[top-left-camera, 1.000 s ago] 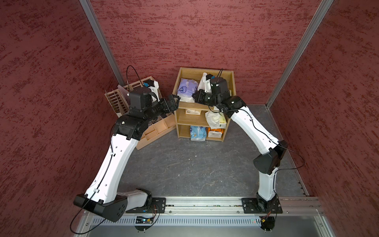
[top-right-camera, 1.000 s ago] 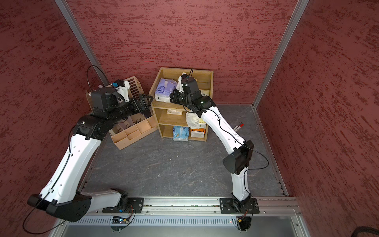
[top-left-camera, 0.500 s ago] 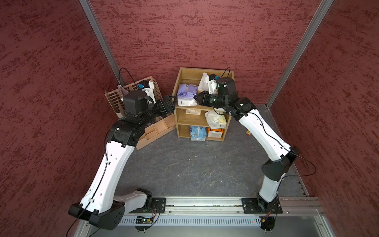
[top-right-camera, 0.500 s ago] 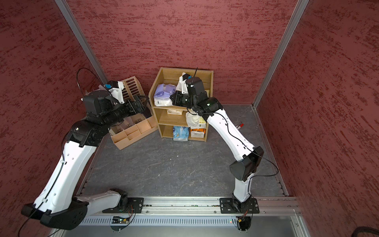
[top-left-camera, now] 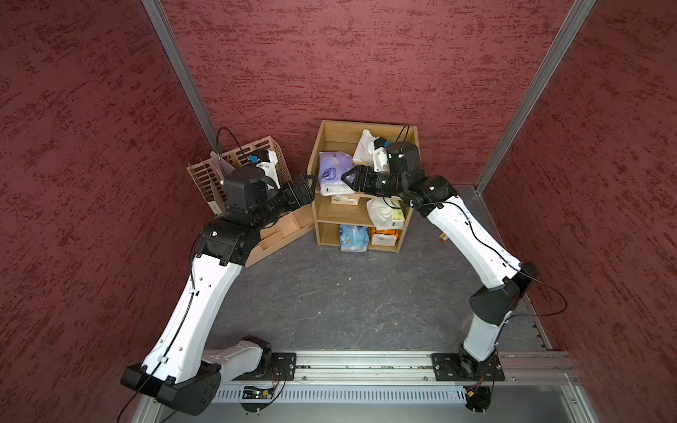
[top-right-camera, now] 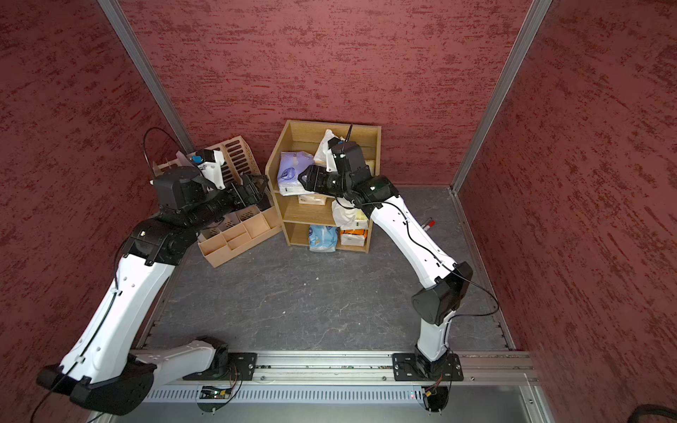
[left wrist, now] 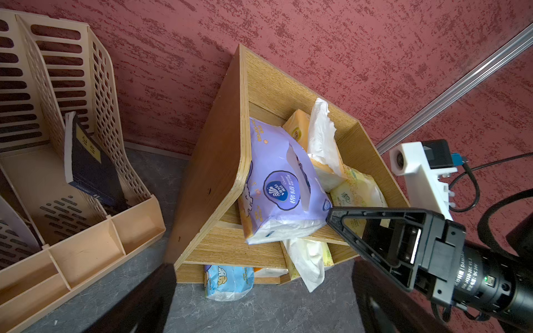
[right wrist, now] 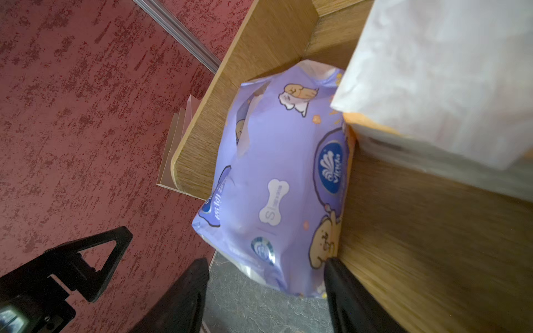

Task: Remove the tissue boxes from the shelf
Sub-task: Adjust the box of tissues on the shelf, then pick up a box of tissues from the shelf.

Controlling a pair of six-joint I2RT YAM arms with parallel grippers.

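The right gripper's open fingers are at the purple pack's overhanging corner, so it should next close on that corner [right wrist: 291, 269] and pull the pack off the shelf.
The light-oak shelf [top-left-camera: 408, 223] stands against the back wall with several tissue boxes on it. A purple pack [top-left-camera: 331, 172] [right wrist: 282, 173] lies on the top tier, its front end hanging over the edge. My right gripper [top-left-camera: 347, 178] [right wrist: 268, 299] is open, and that overhanging end lies between its fingers. An orange-yellow pack with white tissue [top-left-camera: 366, 146] sits behind. A cream pack [top-left-camera: 344, 199] and a yellow-green pack [top-left-camera: 384, 214] are on the middle tier. Blue [top-left-camera: 353, 238] and bright orange [top-left-camera: 384, 232] packs are on the bottom tier. My left gripper [top-left-camera: 307, 186] [left wrist: 262, 299] is open, beside the shelf's left panel.
A beige slotted file organizer [top-left-camera: 240, 161] with a dark book [left wrist: 89, 164] stands left of the shelf. Its low front compartments [top-left-camera: 282, 230] lie under my left arm. A red-tipped pen [top-right-camera: 428, 222] lies on the floor right of the shelf. Red walls close in on three sides.
My right gripper has gone from shut to open. The purple pack has slid forward on the top tier and now overhangs its front edge. The left arm has shifted only slightly.
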